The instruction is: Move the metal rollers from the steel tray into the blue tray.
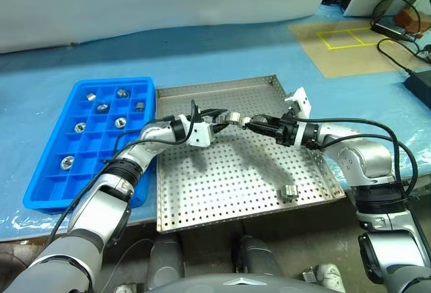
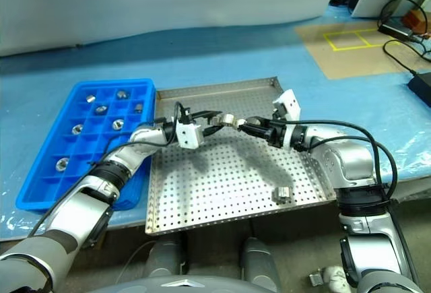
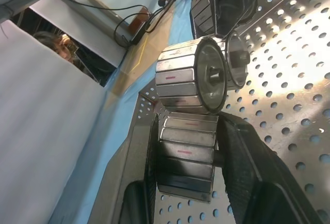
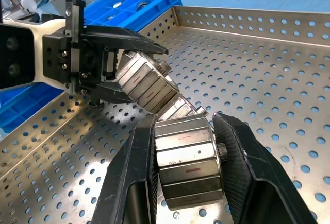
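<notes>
I need to use my right gripper to set its metal roller down on the steel tray's perforated bottom [image 1: 261, 114], between the lone roller and the tray's far rim.
Over the steel tray [image 1: 222, 185], my two grippers face each other, each shut on one of the metal rollers. The left gripper [image 1: 225, 119] holds a faceted silver roller [image 3: 186, 157]. The right gripper [image 1: 250, 124] holds another [image 4: 188, 165]. The two rollers have two more between them. A fifth roller [image 1: 289, 192] lies on the perforated floor near the tray's front right corner. The blue tray [image 1: 145, 84] sits to the left of the steel tray, with several rollers [image 1: 91, 95] in its compartments.
Both trays rest on a blue-covered table. At the far right are a tan board with yellow tape [image 1: 350, 44], black cables [image 1: 397, 17] and a dark box [image 1: 421, 84]. A person's head [image 3: 54, 44] appears beyond the table in the left wrist view.
</notes>
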Controlling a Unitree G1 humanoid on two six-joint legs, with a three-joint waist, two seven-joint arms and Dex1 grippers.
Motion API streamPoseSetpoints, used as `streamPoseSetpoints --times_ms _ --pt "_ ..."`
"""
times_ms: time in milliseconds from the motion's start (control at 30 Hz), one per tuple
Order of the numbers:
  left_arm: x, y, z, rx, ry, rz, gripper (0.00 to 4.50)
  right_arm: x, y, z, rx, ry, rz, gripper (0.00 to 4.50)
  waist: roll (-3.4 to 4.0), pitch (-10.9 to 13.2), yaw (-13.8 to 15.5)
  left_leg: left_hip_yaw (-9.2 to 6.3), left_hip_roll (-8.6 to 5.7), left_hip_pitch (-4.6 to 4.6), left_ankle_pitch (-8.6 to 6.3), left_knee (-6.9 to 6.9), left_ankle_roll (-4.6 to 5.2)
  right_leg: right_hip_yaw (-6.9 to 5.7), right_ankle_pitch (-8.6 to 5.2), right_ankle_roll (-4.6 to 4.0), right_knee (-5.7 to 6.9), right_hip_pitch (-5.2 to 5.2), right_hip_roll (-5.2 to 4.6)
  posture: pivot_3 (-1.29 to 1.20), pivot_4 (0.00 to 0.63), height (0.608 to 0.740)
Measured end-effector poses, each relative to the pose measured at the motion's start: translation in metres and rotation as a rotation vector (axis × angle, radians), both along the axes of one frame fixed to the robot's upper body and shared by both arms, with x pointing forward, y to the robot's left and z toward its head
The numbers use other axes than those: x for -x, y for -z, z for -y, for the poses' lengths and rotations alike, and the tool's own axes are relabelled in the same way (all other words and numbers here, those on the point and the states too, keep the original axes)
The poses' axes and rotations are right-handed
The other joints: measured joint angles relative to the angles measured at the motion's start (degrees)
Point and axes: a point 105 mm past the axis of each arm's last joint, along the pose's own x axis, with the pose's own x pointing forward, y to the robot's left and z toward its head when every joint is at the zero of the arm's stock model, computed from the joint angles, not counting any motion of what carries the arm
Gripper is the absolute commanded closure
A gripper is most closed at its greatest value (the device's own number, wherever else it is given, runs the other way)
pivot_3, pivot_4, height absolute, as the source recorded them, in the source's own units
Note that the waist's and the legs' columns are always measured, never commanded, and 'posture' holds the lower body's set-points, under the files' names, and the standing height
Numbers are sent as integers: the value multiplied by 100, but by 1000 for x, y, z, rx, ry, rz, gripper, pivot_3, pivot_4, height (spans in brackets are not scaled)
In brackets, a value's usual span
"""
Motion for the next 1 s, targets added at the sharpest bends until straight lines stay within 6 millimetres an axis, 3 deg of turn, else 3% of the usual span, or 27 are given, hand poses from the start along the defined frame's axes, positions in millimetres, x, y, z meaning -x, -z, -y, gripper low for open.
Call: streamPoseSetpoints --times_ms 100,233,300,467,733,867,1000 --pt "0 1 1 -3 -1 -5 3117 -3 2 8 -14 31 -22 3248 7 0 3 1 -1 -1 0 0 0 0 0 0 0 1 -1 -179 150 740" --pt "-9 5 -24 -7 -88 -34 3117 -9 19 78 109 228 -86 3248 6 2 11 1 -2 -8 -1 -1 1 -1 0 0 -9 -2 1 -173 150 740" --pt "-11 9 -29 -11 -106 -49 3117 -10 23 95 146 266 -91 3248 6 3 -6 1 0 -8 -1 -7 1 -2 -1 -1 -11 -5 4 -175 150 740" --pt "-10 7 -26 2 -98 -47 3117 -9 22 91 140 233 -76 3248 20 8 -17 2 0 -7 -1 -6 2 0 -1 -1 -9 -6 4 -182 150 740" --pt "-10 7 -24 7 -95 -49 3117 -15 20 61 127 204 8 3248 20 9 -13 3 0 -8 -1 -6 2 -1 -1 -2 -7 -6 2 -186 150 740" --pt "-10 7 -24 8 -94 -50 3117 -21 24 49 200 220 94 3248 20 9 -12 3 0 -9 -1 -6 2 -1 -1 -1 -8 -7 1 -187 150 740" --pt "-10 7 -23 10 -92 -51 3117 -34 41 57 329 319 166 3248 21 10 -7 4 -2 -11 -1 -5 1 -2 -1 -1 -8 -7 -1 -186 150 740"
